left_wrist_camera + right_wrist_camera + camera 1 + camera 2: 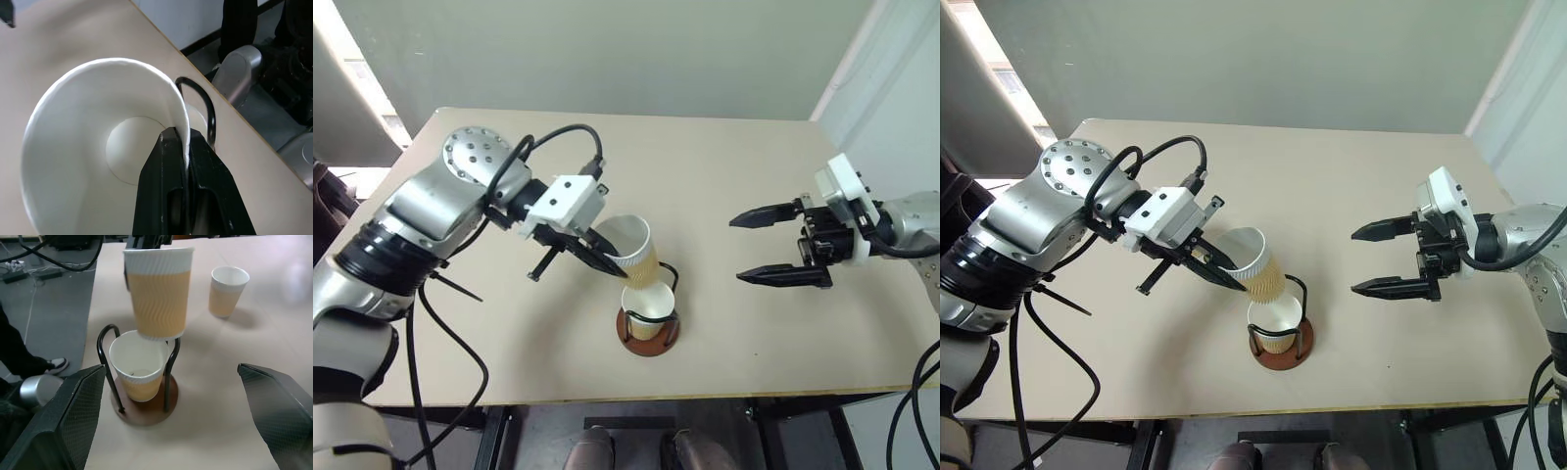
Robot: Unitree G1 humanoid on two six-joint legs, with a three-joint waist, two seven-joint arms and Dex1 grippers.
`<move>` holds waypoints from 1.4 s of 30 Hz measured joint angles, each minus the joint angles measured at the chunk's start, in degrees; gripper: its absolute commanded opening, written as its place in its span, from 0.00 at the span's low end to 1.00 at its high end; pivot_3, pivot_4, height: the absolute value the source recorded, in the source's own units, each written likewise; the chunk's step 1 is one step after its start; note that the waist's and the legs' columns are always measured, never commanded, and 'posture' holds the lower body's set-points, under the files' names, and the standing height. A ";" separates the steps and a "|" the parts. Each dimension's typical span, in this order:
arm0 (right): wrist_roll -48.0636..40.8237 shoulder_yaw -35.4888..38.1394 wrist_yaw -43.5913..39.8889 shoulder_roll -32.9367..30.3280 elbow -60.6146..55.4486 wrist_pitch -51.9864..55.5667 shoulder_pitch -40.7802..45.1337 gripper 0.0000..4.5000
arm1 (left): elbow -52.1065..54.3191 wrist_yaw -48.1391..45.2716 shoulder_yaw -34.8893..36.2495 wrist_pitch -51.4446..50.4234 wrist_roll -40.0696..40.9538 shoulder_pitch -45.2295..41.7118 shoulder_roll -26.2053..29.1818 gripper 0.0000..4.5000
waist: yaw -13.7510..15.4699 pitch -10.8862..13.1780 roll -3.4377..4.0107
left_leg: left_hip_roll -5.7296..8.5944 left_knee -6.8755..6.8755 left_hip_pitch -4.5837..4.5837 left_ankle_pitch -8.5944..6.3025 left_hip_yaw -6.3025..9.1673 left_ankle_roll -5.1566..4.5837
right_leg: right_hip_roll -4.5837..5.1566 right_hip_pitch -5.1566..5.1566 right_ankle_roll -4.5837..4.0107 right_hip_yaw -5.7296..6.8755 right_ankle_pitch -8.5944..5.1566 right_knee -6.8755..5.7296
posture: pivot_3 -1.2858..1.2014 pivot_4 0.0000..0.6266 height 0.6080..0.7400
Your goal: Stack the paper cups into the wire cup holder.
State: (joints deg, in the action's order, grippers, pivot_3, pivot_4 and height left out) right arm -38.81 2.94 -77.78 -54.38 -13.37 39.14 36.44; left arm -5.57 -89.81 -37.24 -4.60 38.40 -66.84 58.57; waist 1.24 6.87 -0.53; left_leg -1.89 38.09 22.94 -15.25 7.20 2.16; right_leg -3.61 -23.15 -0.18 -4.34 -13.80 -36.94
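Next, my left gripper lets go of the tan paper cup inside the second paper cup (649, 305) (194, 120) standing in the wire cup holder.
My left gripper (615, 266) is shut on the rim of a tan paper cup (636, 253), one finger inside the wall and one outside (168, 161). The cup hangs tilted, its bottom right at the mouth of a second paper cup (647, 315). That second cup stands upright in the wire cup holder (649, 343), a brown disc with black wire loops. A third cup (226, 290) stands on the table beyond the holder in the right wrist view. My right gripper (737, 251) is open and empty, off to the right of the holder and pointing toward it.
The beige table (754, 157) ends at its near edge (607, 397) just in front of the holder. A person's shoe (57, 364) and cables (29, 269) are on the floor beside the table.
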 measured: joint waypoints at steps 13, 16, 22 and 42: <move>-1.62 0.72 1.19 -0.55 -1.55 0.71 -1.05 1.00 | 3.39 -0.08 -2.65 0.07 5.90 -2.92 0.43 0.00 | 0.01 0.00 0.00 | 0.05 0.11 -0.01 -0.12 -0.24 -0.24 | 0.01 -0.08 0.22 -0.31 0.07 -0.04 | 0.52 0.24 1.00; -2.06 1.11 1.57 -0.88 -2.06 1.06 -1.77 1.00 | 2.06 -0.09 -3.40 1.53 2.20 -2.68 -1.55 0.00 | 0.17 0.00 0.00 | 0.05 0.17 -0.01 -0.15 -0.23 -0.30 | 0.01 -0.06 0.26 -0.31 0.10 -0.06 | 0.52 0.24 1.00; -2.72 2.61 3.20 -0.95 -3.05 1.48 -2.54 1.00 | 1.32 -0.09 -3.78 2.09 -0.20 -2.56 -3.47 0.00 | 0.09 0.00 0.00 | 0.05 0.22 0.00 -0.32 -0.28 -0.61 | 0.01 -0.08 0.30 -0.33 0.13 -0.05 | 0.52 0.24 1.00; -2.68 2.60 4.89 -0.92 -3.15 1.45 -3.78 1.00 | 4.32 -0.11 -8.55 3.09 -4.79 0.02 -3.27 0.50 | 0.21 0.00 0.00 | 0.05 0.30 0.00 -0.32 -0.30 -0.61 | 0.02 -0.06 0.33 -0.33 0.14 -0.07 | 0.52 0.24 1.00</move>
State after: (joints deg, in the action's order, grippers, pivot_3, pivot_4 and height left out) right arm -41.48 5.55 -72.89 -55.31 -16.51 40.59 32.65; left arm -1.25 -89.92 -45.79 -1.51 33.61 -66.82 55.30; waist 1.44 6.87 -0.53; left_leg -1.84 38.39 22.94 -15.57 6.90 1.55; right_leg -3.59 -23.21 0.15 -4.68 -13.66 -37.01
